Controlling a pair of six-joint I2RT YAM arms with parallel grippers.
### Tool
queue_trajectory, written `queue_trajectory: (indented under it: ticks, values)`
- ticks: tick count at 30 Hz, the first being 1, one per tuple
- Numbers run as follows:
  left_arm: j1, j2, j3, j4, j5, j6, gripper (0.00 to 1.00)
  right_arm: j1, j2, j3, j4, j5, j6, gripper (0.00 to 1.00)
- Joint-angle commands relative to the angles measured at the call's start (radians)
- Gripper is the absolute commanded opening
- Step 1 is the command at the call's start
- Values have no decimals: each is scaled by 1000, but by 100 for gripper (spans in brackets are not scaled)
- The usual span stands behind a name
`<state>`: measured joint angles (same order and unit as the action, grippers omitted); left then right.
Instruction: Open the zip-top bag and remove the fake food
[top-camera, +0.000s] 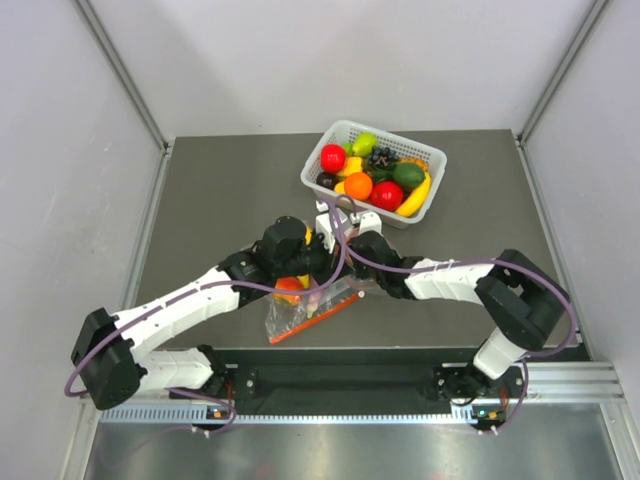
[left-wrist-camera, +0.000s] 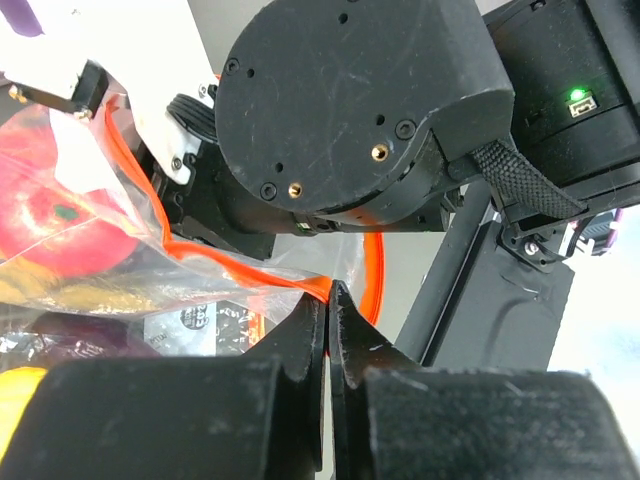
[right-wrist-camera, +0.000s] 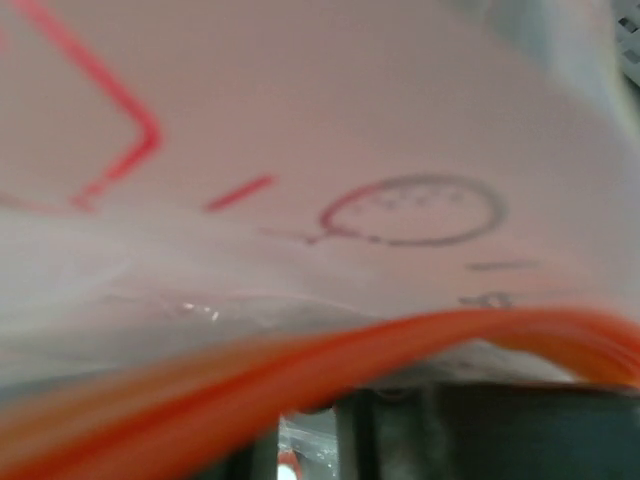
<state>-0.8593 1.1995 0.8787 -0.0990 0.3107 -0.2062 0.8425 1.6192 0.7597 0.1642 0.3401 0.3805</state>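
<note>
The robot's left gripper holds the bag's zip edge while its right gripper reaches down into the bag, and neither holds the bag's lower film, so the left gripper needs to open and pinch the bag's lower film (left-wrist-camera: 130, 292) next.
The zip-top bag (top-camera: 300, 318) lies crumpled near the table's front edge, its orange-red zip strip (top-camera: 322, 316) along the lower side. Fake food shows through the film: a red-and-yellow fruit (left-wrist-camera: 50, 215), something purple (left-wrist-camera: 60, 335) and something yellow (left-wrist-camera: 18, 392). My left gripper (left-wrist-camera: 328, 295) is shut, pinching the bag's zip strip (left-wrist-camera: 230, 265) at its tips. My right gripper (top-camera: 345, 283) meets the bag from the right. In the right wrist view the bag film (right-wrist-camera: 350, 120) and blurred zip strip (right-wrist-camera: 330, 370) fill the frame and partly hide those jaws.
A white basket (top-camera: 432, 180) stands at the back, right of centre, holding a red apple (top-camera: 333, 157), a green pear (top-camera: 364, 143), grapes (top-camera: 382, 157), an orange (top-camera: 358, 185) and a banana (top-camera: 415, 197). Grey walls close both sides. The right arm's black housing (left-wrist-camera: 350, 110) sits close before the left wrist.
</note>
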Motion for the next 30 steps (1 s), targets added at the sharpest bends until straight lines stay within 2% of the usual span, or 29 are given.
queue_trajectory:
  ticks: [1,4,7,11,15,22,29,30]
  values:
    - [-7,-43,-3,87,27,2,0,4,38,-22,-37,54,-14,14]
    - [-7,-32,-9,81,-19,2,0,4,-56,-49,-57,42,-28,5]
    - [-7,-21,-1,50,-90,-1,0,6,-148,-91,-77,10,-37,0]
    - [-7,-11,9,22,-224,-16,0,6,-358,-144,-107,-90,-61,0]
    - [-6,12,19,19,-284,-38,0,6,-510,-171,-161,-177,-83,0]
    - [-4,83,29,38,-257,-52,0,6,-738,-197,-212,-199,-49,0]
    - [-6,98,22,79,-174,-61,0,6,-792,-243,-172,-161,-17,0]
    - [-6,91,17,87,-164,-64,12,6,-785,-255,-142,-156,-14,0]
